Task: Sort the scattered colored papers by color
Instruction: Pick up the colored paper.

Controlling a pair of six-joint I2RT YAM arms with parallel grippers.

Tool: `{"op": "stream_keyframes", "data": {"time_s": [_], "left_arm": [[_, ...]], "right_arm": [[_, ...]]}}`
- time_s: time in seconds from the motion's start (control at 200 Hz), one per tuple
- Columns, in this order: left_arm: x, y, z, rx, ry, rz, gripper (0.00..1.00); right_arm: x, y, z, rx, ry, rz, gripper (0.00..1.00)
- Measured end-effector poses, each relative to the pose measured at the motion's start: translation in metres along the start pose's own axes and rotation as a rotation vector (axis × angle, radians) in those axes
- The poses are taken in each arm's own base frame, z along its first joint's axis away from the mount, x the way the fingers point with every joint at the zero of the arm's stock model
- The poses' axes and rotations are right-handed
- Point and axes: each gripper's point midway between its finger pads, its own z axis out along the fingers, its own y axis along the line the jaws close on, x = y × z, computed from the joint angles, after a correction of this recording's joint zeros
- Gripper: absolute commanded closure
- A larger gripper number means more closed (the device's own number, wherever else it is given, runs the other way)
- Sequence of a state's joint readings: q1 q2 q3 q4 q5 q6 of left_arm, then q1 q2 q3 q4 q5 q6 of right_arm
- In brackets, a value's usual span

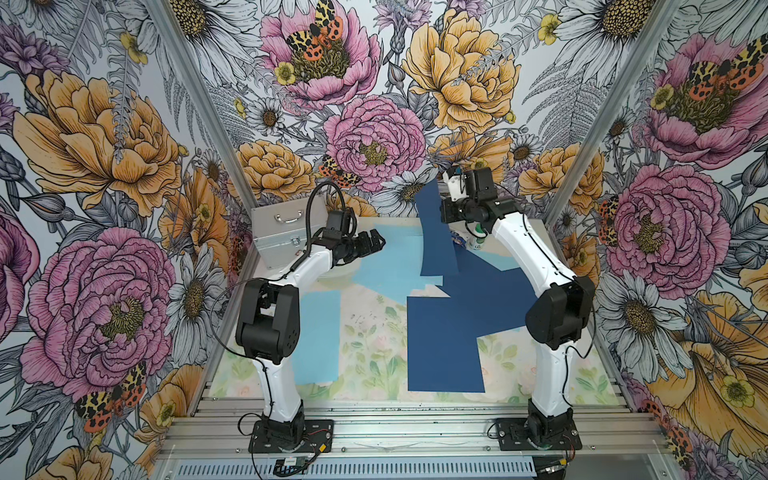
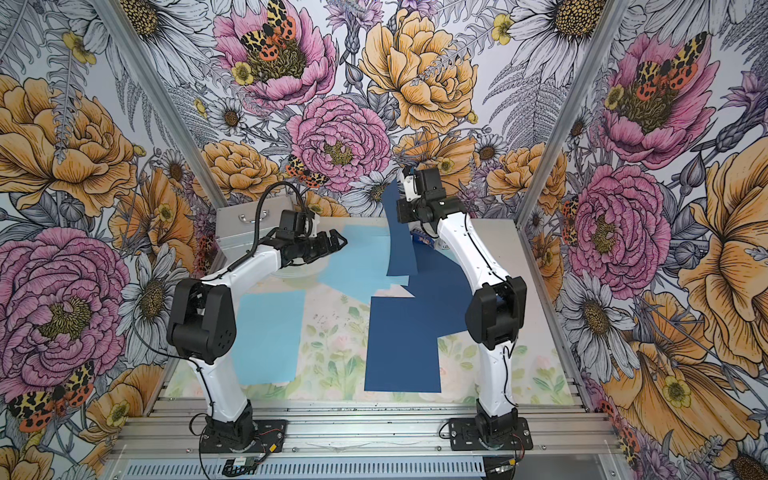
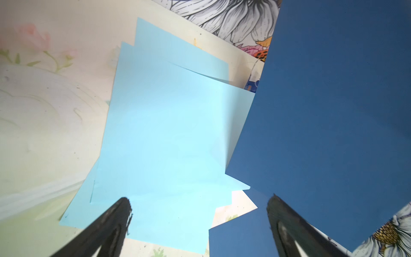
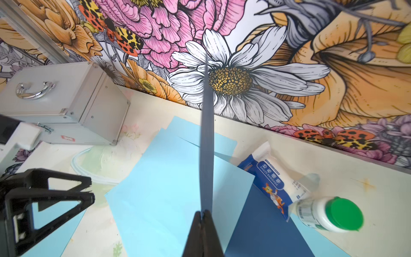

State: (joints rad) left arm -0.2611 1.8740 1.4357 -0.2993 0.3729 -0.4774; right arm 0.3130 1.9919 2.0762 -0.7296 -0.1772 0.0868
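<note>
I will close my left gripper on the lifted navy paper in my right gripper, halfway along the paper's loose edge (image 1: 422,238) (image 3: 252,92) that faces the silver metal case.
My right gripper (image 4: 202,213) is shut on the edge of a dark navy paper (image 1: 436,237), which hangs lifted above the back of the table; the right wrist view shows this sheet (image 4: 206,133) edge-on. Beneath it lie overlapping light blue papers (image 1: 390,259) (image 4: 169,189). More navy papers (image 1: 444,345) (image 2: 403,345) lie flat at centre right. One light blue paper (image 1: 318,336) (image 2: 268,336) lies alone at the left. My left gripper (image 1: 376,241) (image 3: 199,200) hovers open over the light blue pile (image 3: 166,133), with nothing between its fingers.
A silver metal case (image 1: 286,232) (image 4: 55,102) stands at the back left. A blue-and-white gauze packet (image 4: 273,180) and a white bottle with a green cap (image 4: 329,213) lie at the back right, beside the navy papers. Floral walls enclose the table on three sides.
</note>
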Motion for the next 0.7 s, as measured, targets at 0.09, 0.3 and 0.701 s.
{"op": "stream_keyframes", "data": {"time_s": [0.09, 0.3, 0.701], "left_arm": [[0.006, -0.015, -0.005, 0.091, -0.031, 0.042, 0.02], [0.015, -0.072, -0.013, 0.303, -0.086, 0.157, 0.02], [0.03, -0.153, -0.036, 0.655, -0.181, 0.275, 0.02]], "right_arm": [[0.002, 0.009, -0.025, -0.024, -0.005, -0.049, 1.0], [0.0, 0.043, -0.096, -0.123, -0.073, -0.131, 1.0], [-0.006, 0.098, -0.215, -0.309, -0.261, -0.182, 1.0]]}}
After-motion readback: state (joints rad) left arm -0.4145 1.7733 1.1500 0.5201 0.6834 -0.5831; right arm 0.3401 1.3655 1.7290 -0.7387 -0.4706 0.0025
